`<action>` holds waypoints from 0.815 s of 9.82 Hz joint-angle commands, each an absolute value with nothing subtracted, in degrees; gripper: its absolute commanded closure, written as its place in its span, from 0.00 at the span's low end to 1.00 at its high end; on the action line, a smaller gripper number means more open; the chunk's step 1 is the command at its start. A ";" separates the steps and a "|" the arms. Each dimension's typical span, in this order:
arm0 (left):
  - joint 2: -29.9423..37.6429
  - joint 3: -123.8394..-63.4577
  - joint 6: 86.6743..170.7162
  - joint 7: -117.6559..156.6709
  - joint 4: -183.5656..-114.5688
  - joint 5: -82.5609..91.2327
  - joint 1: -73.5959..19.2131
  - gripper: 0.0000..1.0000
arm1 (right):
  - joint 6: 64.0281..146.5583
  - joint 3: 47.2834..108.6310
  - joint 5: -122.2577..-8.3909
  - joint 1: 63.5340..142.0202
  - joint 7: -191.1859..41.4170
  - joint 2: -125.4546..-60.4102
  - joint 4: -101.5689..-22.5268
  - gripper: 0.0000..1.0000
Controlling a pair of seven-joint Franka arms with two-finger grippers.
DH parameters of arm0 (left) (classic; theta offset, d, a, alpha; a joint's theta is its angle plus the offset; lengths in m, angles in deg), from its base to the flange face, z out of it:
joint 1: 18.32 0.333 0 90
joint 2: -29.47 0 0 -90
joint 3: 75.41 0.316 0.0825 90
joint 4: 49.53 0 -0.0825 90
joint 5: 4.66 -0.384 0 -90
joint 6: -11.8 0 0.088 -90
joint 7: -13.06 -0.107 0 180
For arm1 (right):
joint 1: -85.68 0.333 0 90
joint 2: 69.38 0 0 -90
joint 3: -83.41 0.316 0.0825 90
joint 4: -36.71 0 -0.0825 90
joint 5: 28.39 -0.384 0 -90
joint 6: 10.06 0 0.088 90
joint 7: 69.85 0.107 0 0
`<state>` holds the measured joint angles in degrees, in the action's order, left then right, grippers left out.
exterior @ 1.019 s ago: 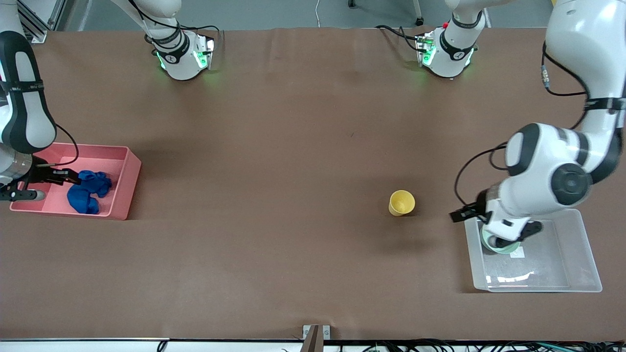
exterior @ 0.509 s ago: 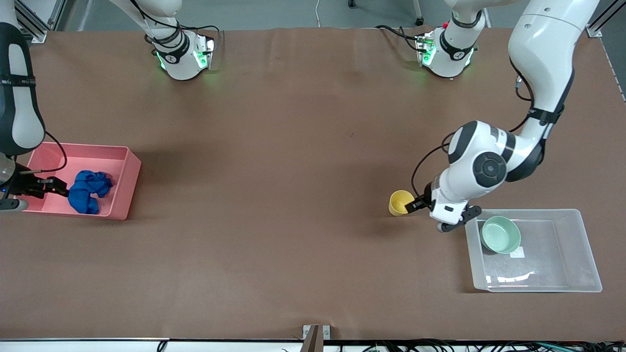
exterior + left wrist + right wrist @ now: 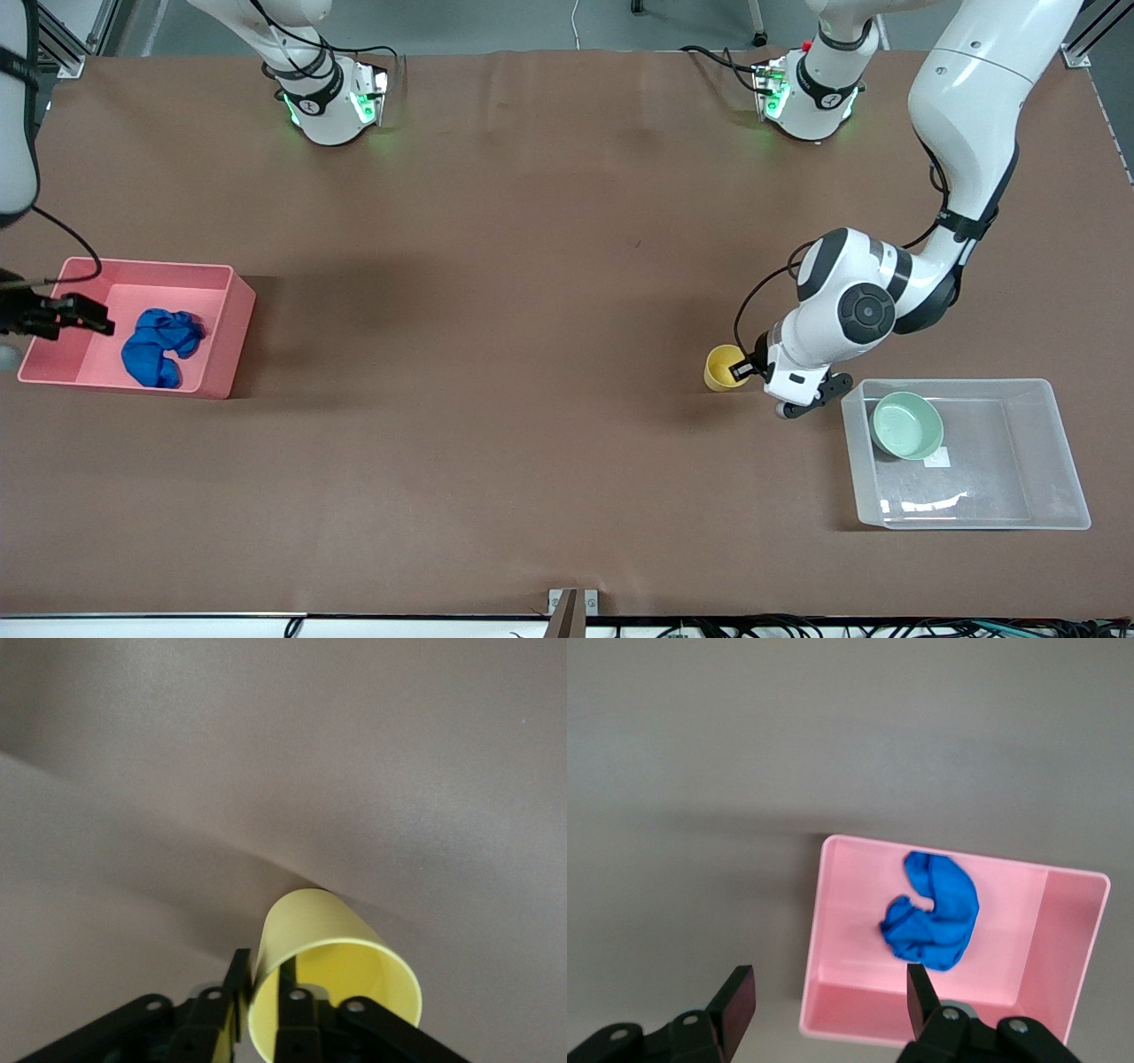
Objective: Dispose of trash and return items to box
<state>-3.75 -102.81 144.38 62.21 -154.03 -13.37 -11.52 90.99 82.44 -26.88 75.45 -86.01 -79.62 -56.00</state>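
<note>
My left gripper needs to let go of the yellow cup inside the mint-green bowl (image 3: 912, 424), which is in the clear box.
The yellow cup (image 3: 722, 370) stands on the brown table beside the clear box (image 3: 1063, 461). My left gripper (image 3: 744, 368) is at the cup's rim. In the left wrist view the gripper (image 3: 263, 958) is closing on the cup (image 3: 328, 930), one finger outside the wall and one inside. The mint-green bowl (image 3: 906, 425) sits in the clear box. The blue wad (image 3: 159, 346) lies in the pink bin (image 3: 232, 337). My right gripper (image 3: 62, 317) is open and empty over the bin's outer end. Its wrist view shows the gripper (image 3: 831, 997), the wad (image 3: 932, 910) and the bin (image 3: 815, 930).
Both arm bases (image 3: 332, 102) stand along the table's edge farthest from the front camera. A small metal bracket (image 3: 572, 607) sits at the table's near edge. Bare brown table lies between the pink bin and the cup.
My left gripper has moved the last bit from the box to the cup and is closing on its wall. My right gripper has drawn back from the blue wad toward the table's end.
</note>
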 commanded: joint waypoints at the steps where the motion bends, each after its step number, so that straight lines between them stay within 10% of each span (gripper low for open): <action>1: -2.80 -102.92 144.60 62.63 -154.30 -14.76 -10.85 1.00 | 86.03 82.35 -26.19 77.84 -84.62 -72.48 -57.86 0.23; 8: 2.85 -102.39 126.40 31.22 -138.12 -16.95 3.01 1.00 | 77.57 82.44 -26.19 87.61 -72.58 -63.23 -57.87 0.23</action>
<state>5.87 -102.06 126.65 37.17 -138.59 -14.99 0.65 78.20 82.79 -26.88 87.03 -73.96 -65.20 -56.80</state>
